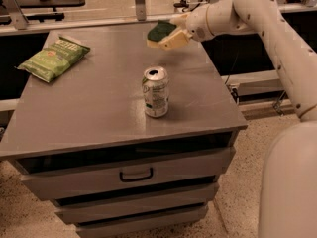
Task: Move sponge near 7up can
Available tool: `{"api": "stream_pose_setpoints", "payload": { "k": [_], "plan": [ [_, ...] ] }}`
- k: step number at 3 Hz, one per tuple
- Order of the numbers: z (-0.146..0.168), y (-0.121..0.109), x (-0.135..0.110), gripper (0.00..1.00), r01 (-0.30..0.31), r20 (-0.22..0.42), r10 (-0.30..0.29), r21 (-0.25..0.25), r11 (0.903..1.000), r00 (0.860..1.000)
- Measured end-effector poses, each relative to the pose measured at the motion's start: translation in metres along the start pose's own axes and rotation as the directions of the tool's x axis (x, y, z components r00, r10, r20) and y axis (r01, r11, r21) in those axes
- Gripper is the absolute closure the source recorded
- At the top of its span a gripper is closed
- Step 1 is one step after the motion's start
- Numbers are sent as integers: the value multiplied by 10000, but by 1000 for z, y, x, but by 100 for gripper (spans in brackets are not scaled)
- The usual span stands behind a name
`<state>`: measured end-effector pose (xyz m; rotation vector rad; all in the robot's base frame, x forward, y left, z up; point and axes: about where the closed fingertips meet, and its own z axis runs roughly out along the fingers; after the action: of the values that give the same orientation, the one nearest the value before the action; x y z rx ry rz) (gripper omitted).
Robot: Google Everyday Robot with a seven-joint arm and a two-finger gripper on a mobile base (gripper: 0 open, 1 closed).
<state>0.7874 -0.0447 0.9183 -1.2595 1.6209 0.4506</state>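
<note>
The robot's gripper will release the sponge on the grey table (176,92) next to the 7up can, toward the white arm's side.
The sponge (161,32), dark green on top with a pale yellow base, is held in the air above the far part of the grey table (99,108). My gripper (173,32) is shut on the sponge, with the white arm reaching in from the right. The 7up can (155,91), silver-white with green markings, stands upright near the table's front middle. The sponge hangs beyond the can and well above it.
A light-green chip bag (53,58) lies at the table's left back. Drawers (133,175) sit under the tabletop. The white arm's lower link (290,182) fills the right foreground. A counter with small items runs along the back.
</note>
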Motion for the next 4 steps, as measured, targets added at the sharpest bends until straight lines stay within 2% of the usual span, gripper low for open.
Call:
{"api": "stream_pose_setpoints", "payload": {
  "k": [1, 2, 3, 4],
  "plan": [
    [-31, 28, 19, 100, 760, 19, -760, -627, 9951, 9971],
    [-54, 47, 34, 100, 1634, -90, -1665, -1448, 9759, 9860],
    [-72, 65, 44, 100, 2439, -120, -2559, -2624, 9336, 9666],
    [-82, 87, 54, 100, 3027, 67, -3275, -3999, 8651, 9448]
  ]
}}
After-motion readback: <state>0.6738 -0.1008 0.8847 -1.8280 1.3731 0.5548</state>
